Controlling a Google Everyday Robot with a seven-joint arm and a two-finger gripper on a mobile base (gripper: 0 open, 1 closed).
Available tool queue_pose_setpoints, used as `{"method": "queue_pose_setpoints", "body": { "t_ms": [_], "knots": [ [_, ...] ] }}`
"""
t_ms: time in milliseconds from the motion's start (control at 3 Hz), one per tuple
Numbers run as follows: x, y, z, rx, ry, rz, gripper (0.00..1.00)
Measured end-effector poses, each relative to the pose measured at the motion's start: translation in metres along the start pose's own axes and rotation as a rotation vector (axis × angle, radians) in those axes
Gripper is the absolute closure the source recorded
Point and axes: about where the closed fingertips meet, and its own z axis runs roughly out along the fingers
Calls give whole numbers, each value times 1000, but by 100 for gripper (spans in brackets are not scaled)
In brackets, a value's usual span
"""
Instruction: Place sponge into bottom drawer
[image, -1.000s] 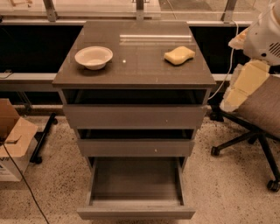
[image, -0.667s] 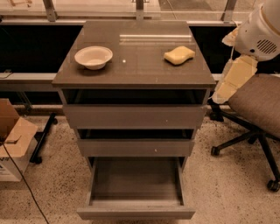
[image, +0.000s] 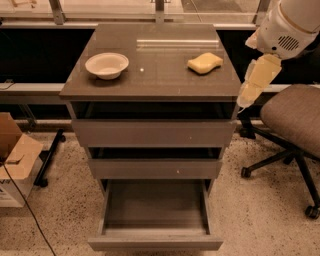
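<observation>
The pale yellow sponge has an end that faces the office chair, farther from the cream round bowl. My gripper should close on the pale yellow sponge by its end (image: 216, 60) there.
The pale yellow sponge (image: 205, 63) lies on the right side of the grey-brown cabinet top (image: 160, 80). The bottom drawer (image: 155, 244) is pulled out toward me and its tray holds nothing. The two drawers above it stand slightly ajar. My gripper (image: 248, 95) hangs from the white arm at the upper right, pointing down just off the cabinet's right edge. It is to the right of the sponge, a little below it in the picture, and apart from it. It holds nothing that I can see.
A cream round bowl (image: 106, 65) sits on the left of the cabinet top. An office chair (image: 295, 120) stands close to the right of the cabinet, under the arm. A cardboard box (image: 12, 160) and a cable lie on the floor at the left.
The arm and gripper have moved up and to the left, closer to the cabinet's right edge. The sponge, bowl and drawers have not moved.
</observation>
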Motion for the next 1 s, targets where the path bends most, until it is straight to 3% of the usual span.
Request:
{"method": "queue_pose_setpoints", "body": {
  "t_ms": [1000],
  "knots": [
    [-31, -67, 93, 10, -160, 156, 0]
  ]
}}
